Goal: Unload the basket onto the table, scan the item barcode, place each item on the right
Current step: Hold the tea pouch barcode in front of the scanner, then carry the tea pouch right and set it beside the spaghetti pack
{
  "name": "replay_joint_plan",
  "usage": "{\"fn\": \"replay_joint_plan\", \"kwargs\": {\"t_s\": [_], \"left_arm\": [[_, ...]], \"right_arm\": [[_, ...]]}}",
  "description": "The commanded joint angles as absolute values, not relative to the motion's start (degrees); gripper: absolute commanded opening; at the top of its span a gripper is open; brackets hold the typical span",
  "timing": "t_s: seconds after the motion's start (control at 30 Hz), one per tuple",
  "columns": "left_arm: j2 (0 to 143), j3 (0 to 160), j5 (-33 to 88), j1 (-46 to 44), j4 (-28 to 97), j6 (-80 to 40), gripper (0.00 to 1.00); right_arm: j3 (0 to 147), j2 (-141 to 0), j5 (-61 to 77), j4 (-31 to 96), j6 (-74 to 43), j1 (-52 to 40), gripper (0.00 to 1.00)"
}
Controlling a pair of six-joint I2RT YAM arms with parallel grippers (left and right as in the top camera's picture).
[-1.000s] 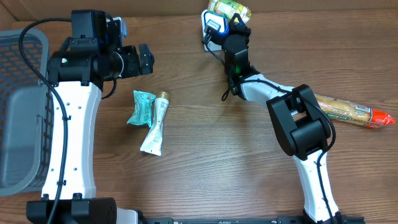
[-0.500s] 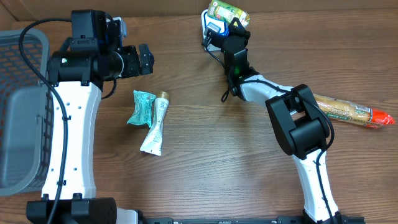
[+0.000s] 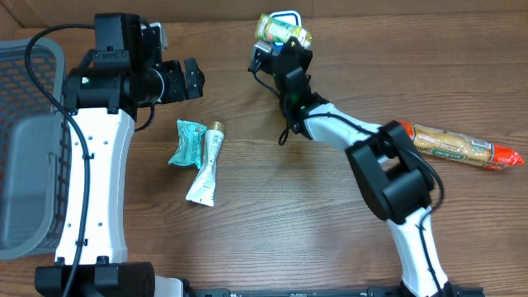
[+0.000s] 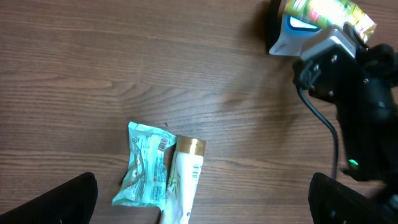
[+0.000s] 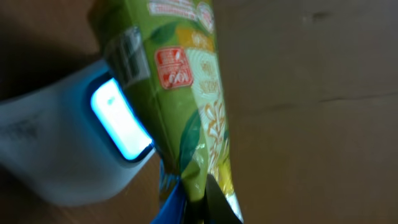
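I should let go of the green tea pouch with my right gripper so that it rests on the near side of the orange-ended spaghetti pack (image 3: 463, 197).
My right gripper (image 3: 285, 51) is shut on the crimped end of a green tea packet (image 3: 282, 30) at the far edge of the table. The packet hangs right in front of the white scanner (image 3: 285, 15). In the right wrist view the green packet (image 5: 186, 74) lies against the scanner (image 5: 56, 149), whose blue window (image 5: 118, 118) is lit; a barcode (image 5: 127, 53) shows on the packet's side. My right gripper (image 5: 202, 202) pinches the packet's lower seam. My left gripper (image 3: 191, 78) stands open, empty, above the table; in its own view my left gripper (image 4: 205, 205) spans wide.
A teal packet (image 3: 186, 143) and a white tube (image 3: 206, 165) lie side by side left of centre, also seen as the teal packet (image 4: 144, 165) and tube (image 4: 183, 180). A long orange-ended spaghetti pack (image 3: 458, 146) lies at the right. A grey basket (image 3: 25, 140) stands at the left edge.
My right gripper has carried the green packet left and slightly nearer, across the front of the scanner. The left arm has not moved.
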State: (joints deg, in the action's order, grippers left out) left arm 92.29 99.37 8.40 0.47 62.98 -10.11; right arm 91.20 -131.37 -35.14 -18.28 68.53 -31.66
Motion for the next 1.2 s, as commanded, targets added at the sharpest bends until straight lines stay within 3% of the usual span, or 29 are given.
{"fn": "replay_joint_plan", "kwargs": {"t_s": [0.0, 0.1, 0.23, 0.43, 0.6, 0.7, 0.83, 0.97, 1.17], "left_arm": [[92.1, 99.9, 8.8, 0.3, 62.8, -8.8, 1.00], [92.1, 99.9, 8.8, 0.3, 62.8, -8.8, 1.00], [92.1, 99.9, 8.8, 0.3, 62.8, -8.8, 1.00], [92.1, 99.9, 8.8, 0.3, 62.8, -8.8, 1.00], [92.1, 99.9, 8.8, 0.3, 62.8, -8.8, 0.99], [92.1, 99.9, 8.8, 0.3, 62.8, -8.8, 1.00], [92.1, 99.9, 8.8, 0.3, 62.8, -8.8, 1.00], [92.1, 99.9, 8.8, 0.3, 62.8, -8.8, 1.00], [92.1, 99.9, 8.8, 0.3, 62.8, -8.8, 1.00]], "right_arm": [[93.1, -118.0, -33.6, -9.7, 58.0, -32.7, 0.04], [93.1, -110.8, -25.6, 6.2, 47.5, -33.8, 0.04], [93.1, -101.5, -4.7, 23.7, 33.2, -33.9, 0.04], [93.1, -91.7, 28.6, 39.7, 5.7, -28.5, 0.04], [93.1, -89.0, 48.2, 50.8, 4.1, -19.7, 0.04], [93.0, -89.1, 50.9, 58.0, 4.1, -12.6, 0.04], [90.7, -89.9, 43.9, 68.1, 2.3, 2.2, 0.04], [84.3, -89.9, 30.9, 66.6, -7.5, 10.5, 0.04], [70.6, -89.9, 22.4, 56.5, -23.7, 20.3, 0.04]]}}
